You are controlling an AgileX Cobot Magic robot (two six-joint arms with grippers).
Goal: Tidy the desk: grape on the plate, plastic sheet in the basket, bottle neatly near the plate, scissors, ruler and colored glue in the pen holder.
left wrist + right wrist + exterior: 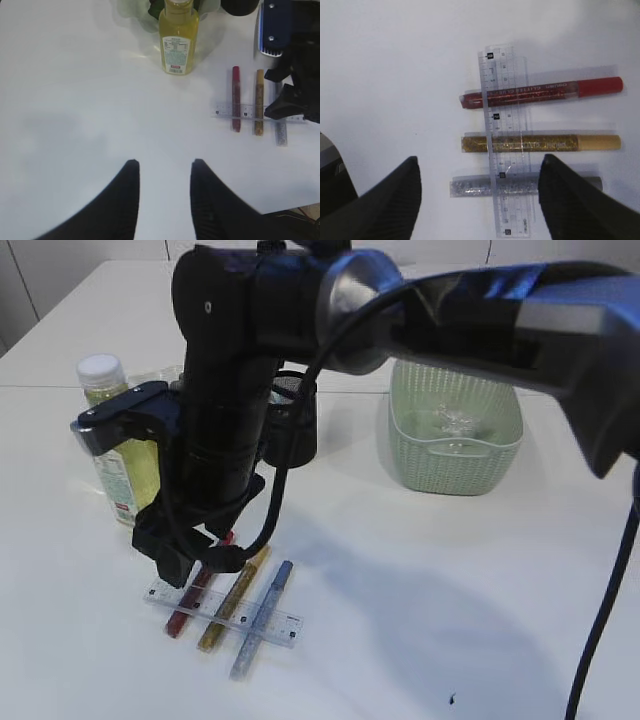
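My right gripper goes to the clear ruler next. It should then close on the ruler's section (209, 607) (506, 120) between the red and gold glue sticks.
Three colored glue sticks lie side by side on the white table: red (545, 92), gold (545, 143) and silver (475, 189). A clear ruler (502, 65) lies across them. My right gripper (480, 161) hangs open just above the silver stick and the ruler's near end, holding nothing. In the exterior view the right gripper (195, 560) reaches across to the left side. The yellow bottle (125, 480) stands upright behind it. A crumpled plastic sheet (445, 420) lies in the green basket (455, 465). My left gripper (164, 167) is open over bare table. Grape and scissors are not clearly visible.
The black pen holder (300, 435) stands behind the right arm, between bottle and basket. A clear plate (131, 11) sits just behind the bottle (177, 37). The right arm's black cable loops down over the glue sticks. White table stretches to the front and right.
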